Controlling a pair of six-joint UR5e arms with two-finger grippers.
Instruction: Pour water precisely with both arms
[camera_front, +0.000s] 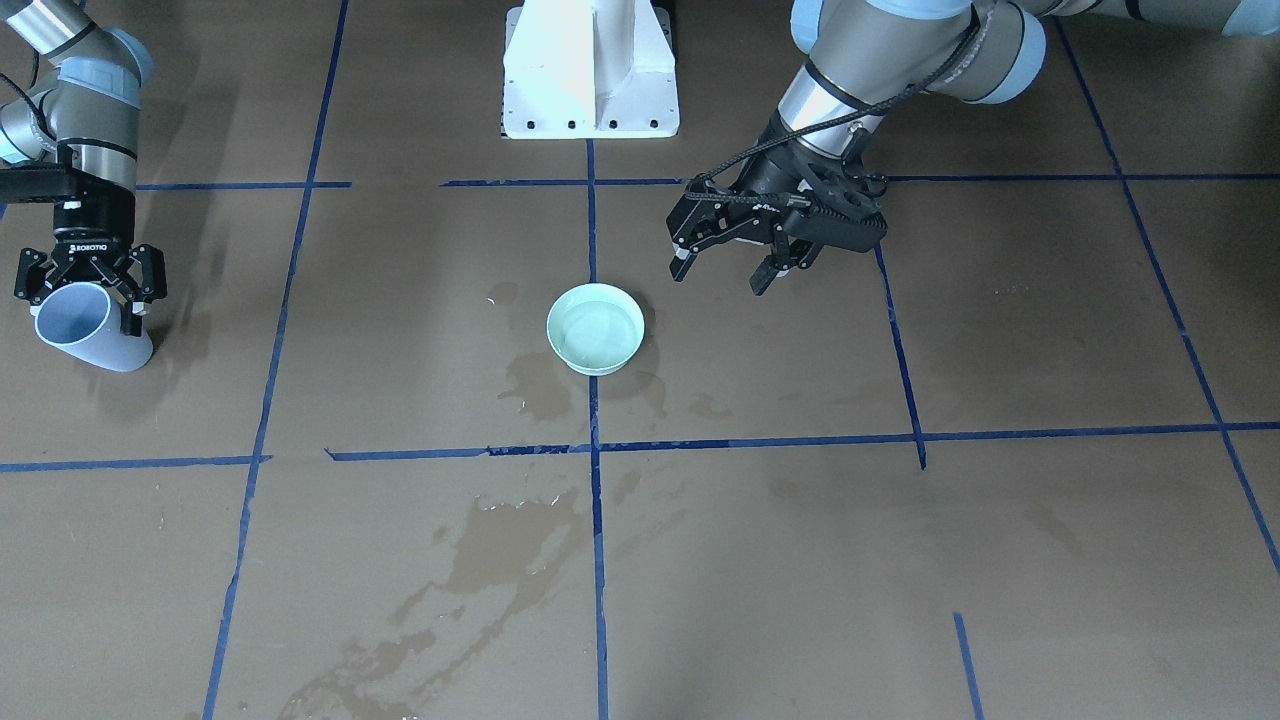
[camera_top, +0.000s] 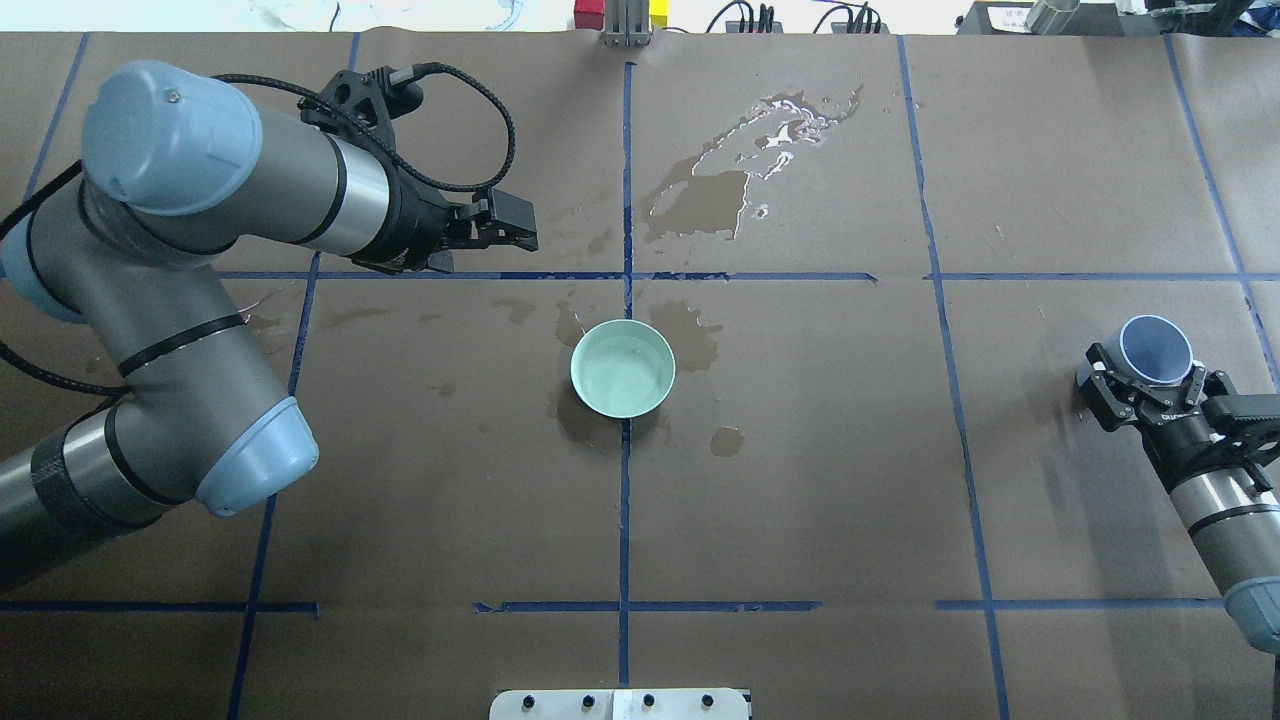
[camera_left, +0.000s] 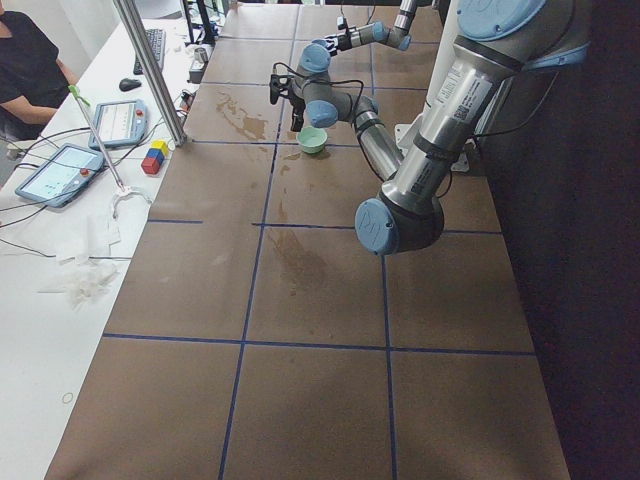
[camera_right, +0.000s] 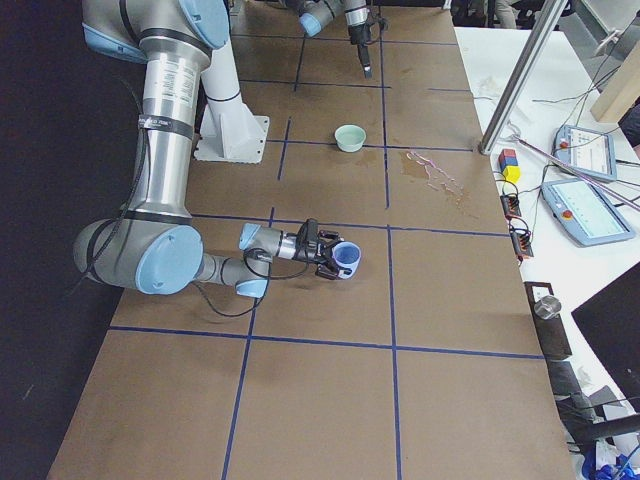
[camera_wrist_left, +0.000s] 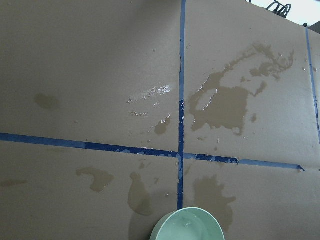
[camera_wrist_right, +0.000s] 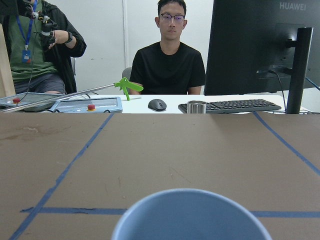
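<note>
The mint-green bowl should be reached next by my left gripper, which should close on the bowl's rim (camera_front: 642, 322) (camera_wrist_left: 152, 236), on the side away from the pale blue cup.
A mint-green bowl (camera_front: 596, 328) stands at the table's middle and shows in the overhead view (camera_top: 622, 368) and at the bottom of the left wrist view (camera_wrist_left: 189, 227). The water (camera_front: 598, 322) is a faint sheen inside it. My left gripper (camera_front: 720, 278) is open and empty, raised just beside the bowl toward the robot's left (camera_top: 520, 230). My right gripper (camera_front: 88, 300) is open around a pale blue cup (camera_front: 92, 335), standing upright on the table far to the robot's right (camera_top: 1155, 348). The cup's rim fills the bottom of the right wrist view (camera_wrist_right: 192, 215). I cannot tell if it holds water.
Dark wet stains (camera_top: 715, 195) spread across the brown board beyond the bowl, with smaller ones around it (camera_front: 535, 385). The white pedestal (camera_front: 590, 70) stands at the robot's side. Blue tape lines grid the table. Operators sit at a desk with tablets (camera_left: 60, 170) past the far edge.
</note>
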